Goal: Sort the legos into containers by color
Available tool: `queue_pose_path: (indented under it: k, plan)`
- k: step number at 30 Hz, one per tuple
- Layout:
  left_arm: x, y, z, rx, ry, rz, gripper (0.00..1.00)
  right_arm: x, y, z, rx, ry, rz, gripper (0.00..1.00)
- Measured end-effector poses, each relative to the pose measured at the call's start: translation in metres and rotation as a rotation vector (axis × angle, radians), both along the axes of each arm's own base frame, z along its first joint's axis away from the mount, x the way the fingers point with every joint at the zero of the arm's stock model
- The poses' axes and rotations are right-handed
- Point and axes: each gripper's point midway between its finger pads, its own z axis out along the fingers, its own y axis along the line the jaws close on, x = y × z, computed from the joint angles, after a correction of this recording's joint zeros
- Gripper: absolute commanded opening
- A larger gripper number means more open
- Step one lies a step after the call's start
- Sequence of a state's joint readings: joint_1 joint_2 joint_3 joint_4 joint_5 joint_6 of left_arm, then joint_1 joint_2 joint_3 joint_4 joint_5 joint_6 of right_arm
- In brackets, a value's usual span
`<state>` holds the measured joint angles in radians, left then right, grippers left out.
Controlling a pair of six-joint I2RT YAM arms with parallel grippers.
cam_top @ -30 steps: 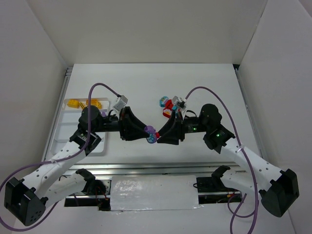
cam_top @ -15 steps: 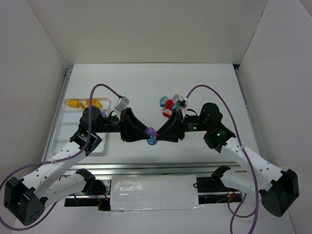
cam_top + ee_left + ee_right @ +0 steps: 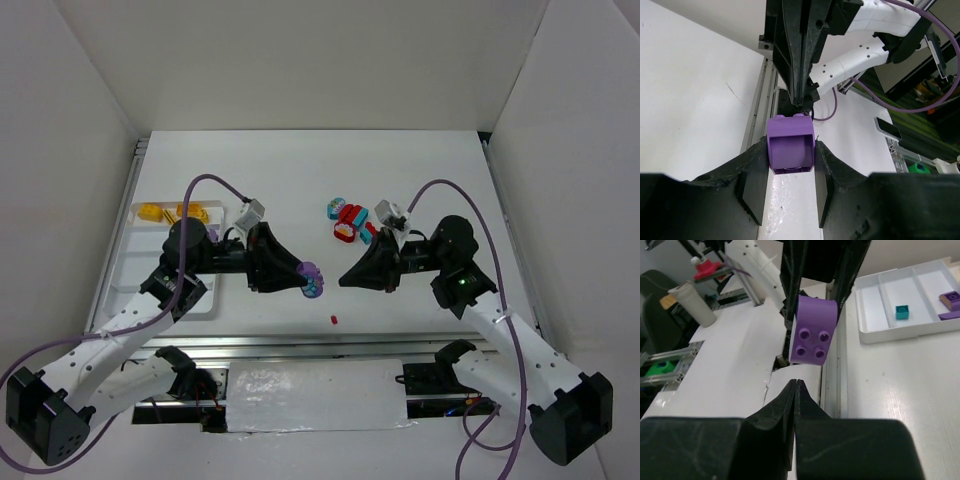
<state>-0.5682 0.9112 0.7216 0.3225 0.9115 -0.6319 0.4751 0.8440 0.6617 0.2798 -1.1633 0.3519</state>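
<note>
The purple lego will go down in the white tray section before the yellow legos point(image 3: 167, 237), placed there by my left gripper.
My left gripper point(image 3: 302, 273) is shut on a purple lego point(image 3: 309, 269) and holds it above the table; in the left wrist view the lego point(image 3: 790, 145) sits between my fingertips point(image 3: 790, 152). A teal-blue bit point(image 3: 316, 289) shows right beside it; I cannot tell if it is attached. My right gripper point(image 3: 343, 281) is shut and empty, a short way right of the lego, pointing at it. In the right wrist view the gripper point(image 3: 796, 383) is just below the purple lego point(image 3: 813, 330). Red and teal legos point(image 3: 346, 216) lie behind. The white tray point(image 3: 128, 268) holds yellow legos point(image 3: 150, 212).
A tiny red piece point(image 3: 333, 320) is falling near the front edge of the table. In the right wrist view the tray point(image 3: 875, 305) holds a teal brick point(image 3: 901, 312) and purple bricks point(image 3: 950, 299). A metal rail point(image 3: 300, 345) runs along the front.
My right gripper has drawn back to the right, away from the purple lego in my left gripper. A tiny red piece is now falling below them.
</note>
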Motion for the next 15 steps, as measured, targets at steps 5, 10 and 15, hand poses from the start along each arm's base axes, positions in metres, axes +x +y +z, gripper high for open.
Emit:
queue_pose_path:
  k: [5,10,15]
  plan:
    - [0.005,0.000,-0.001,0.017,0.006,0.031,0.00,0.002,0.001,-0.006,-0.010,0.023,0.038,0.00]
    - [0.073,0.018,-0.003,0.155,0.122,0.442,0.00,0.091,-0.006,-0.025,-0.060,0.196,-0.474,0.01]
    - [0.122,0.069,-0.035,0.322,0.223,0.859,0.00,0.161,-0.054,-0.089,-0.209,0.445,-0.958,0.64]
